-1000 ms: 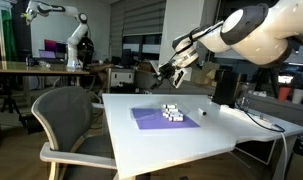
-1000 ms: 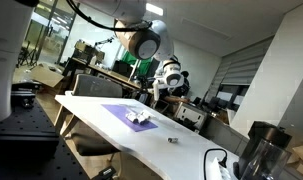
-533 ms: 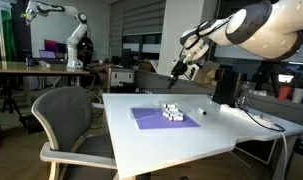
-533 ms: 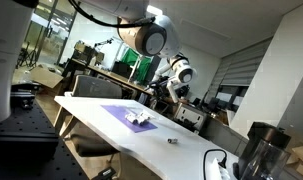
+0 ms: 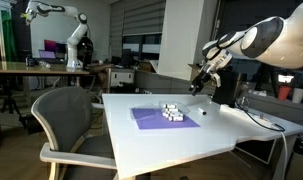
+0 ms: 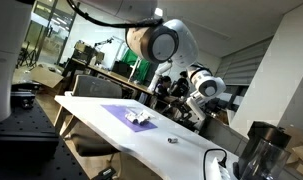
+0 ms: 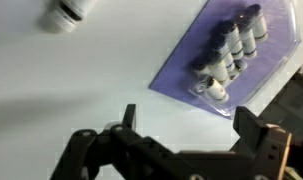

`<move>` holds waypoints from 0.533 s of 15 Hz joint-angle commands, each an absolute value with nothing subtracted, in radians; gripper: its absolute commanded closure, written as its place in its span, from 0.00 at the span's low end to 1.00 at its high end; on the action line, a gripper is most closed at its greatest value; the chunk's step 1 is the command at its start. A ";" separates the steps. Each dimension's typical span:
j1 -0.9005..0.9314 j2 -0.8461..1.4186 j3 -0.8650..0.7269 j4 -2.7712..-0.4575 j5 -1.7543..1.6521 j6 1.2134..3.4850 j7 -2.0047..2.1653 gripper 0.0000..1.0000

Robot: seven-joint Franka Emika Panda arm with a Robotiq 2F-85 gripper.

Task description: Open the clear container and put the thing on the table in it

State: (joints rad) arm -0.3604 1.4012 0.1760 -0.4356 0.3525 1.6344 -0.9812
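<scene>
Next, my gripper goes to the small cylindrical thing beside the purple mat and closes on the cylindrical thing's white body (image 5: 203, 113) (image 7: 78, 6).
The clear container (image 5: 172, 111) sits on a purple mat (image 5: 156, 118) on the white table (image 5: 221, 135). It also shows in an exterior view (image 6: 141, 117) and in the wrist view (image 7: 227, 55), where dark-capped pieces show through it. A small cylindrical thing (image 7: 69, 12) lies on the bare table beyond the mat; both exterior views show it as a small white cylinder with a dark end (image 5: 202, 112) (image 6: 172, 141). My gripper (image 5: 198, 84) hangs open and empty well above the table, past the mat's far side. In the wrist view its fingers (image 7: 128, 115) spread wide over white tabletop.
A grey office chair (image 5: 66, 115) stands at the table's near side. A black box (image 5: 226, 86) and a cable (image 5: 256, 118) are at the table's far end. A dark jug (image 6: 259, 150) stands near one corner. A wooden bench with another arm (image 5: 71, 40) is behind.
The arm has swung across above the table's far edge, from behind the mat toward the right, and come down a little. The gripper stayed open. The container and small thing have not moved.
</scene>
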 commanded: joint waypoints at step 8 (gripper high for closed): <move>-0.283 1.461 0.054 -0.437 0.291 2.013 -0.536 0.00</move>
State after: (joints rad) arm -0.3084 1.4721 0.1099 -0.4341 0.3246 1.9585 -0.6787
